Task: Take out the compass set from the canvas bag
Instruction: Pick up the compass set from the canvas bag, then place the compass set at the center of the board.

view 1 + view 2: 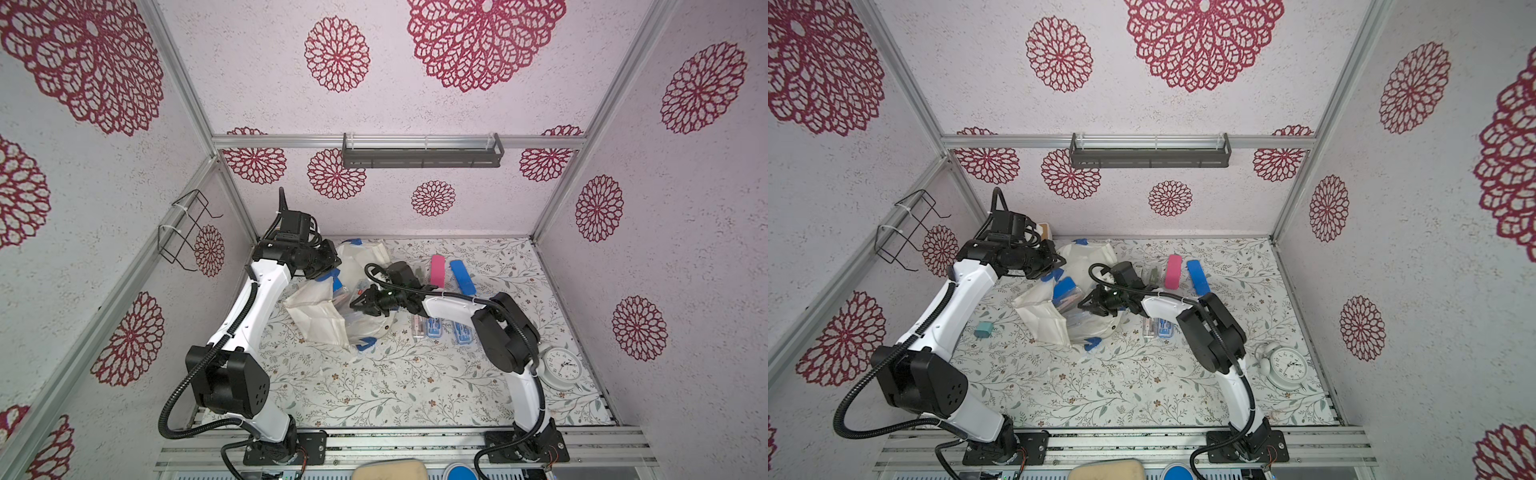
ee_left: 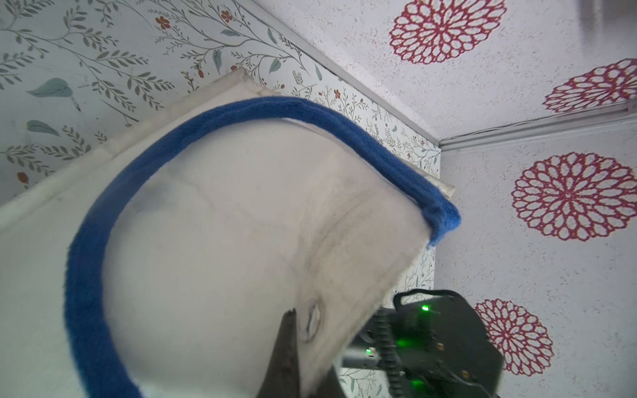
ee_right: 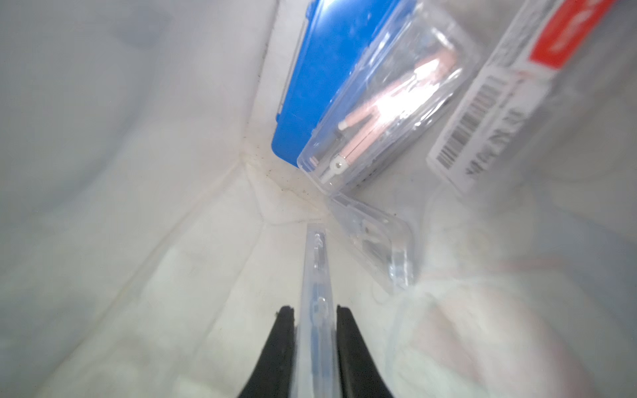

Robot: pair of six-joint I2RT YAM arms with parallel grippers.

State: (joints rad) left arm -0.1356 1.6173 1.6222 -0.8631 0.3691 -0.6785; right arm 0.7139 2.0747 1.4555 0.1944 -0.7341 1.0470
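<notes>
My right gripper will put the clear compass set case, still inside the cream canvas bag, down beside the blue case, opposite the pink case (image 1: 485, 282).
The cream canvas bag (image 1: 316, 313) (image 1: 1042, 318) lies crumpled at the centre-left of the table, its mouth towards the right arm. My left gripper (image 1: 326, 268) (image 2: 306, 344) is shut on the bag's rim beside a blue loop handle (image 2: 86, 241) and holds it up. My right gripper (image 1: 358, 305) (image 3: 315, 310) is inside the bag, shut on the thin edge of a clear compass set case (image 3: 316, 268). Deeper in the bag (image 3: 138, 172) lie a clear case with a pinkish compass (image 3: 389, 113), a blue case (image 3: 320, 69) and a barcoded pack (image 3: 510, 86).
Two clear-and-blue cases (image 1: 428, 328) (image 1: 463, 332) lie on the table under the right arm. A pink case (image 1: 437, 270) and a blue one (image 1: 462, 276) lie behind it. A white alarm clock (image 1: 561, 365) stands at the right edge, a teal plug (image 1: 983, 330) at the left.
</notes>
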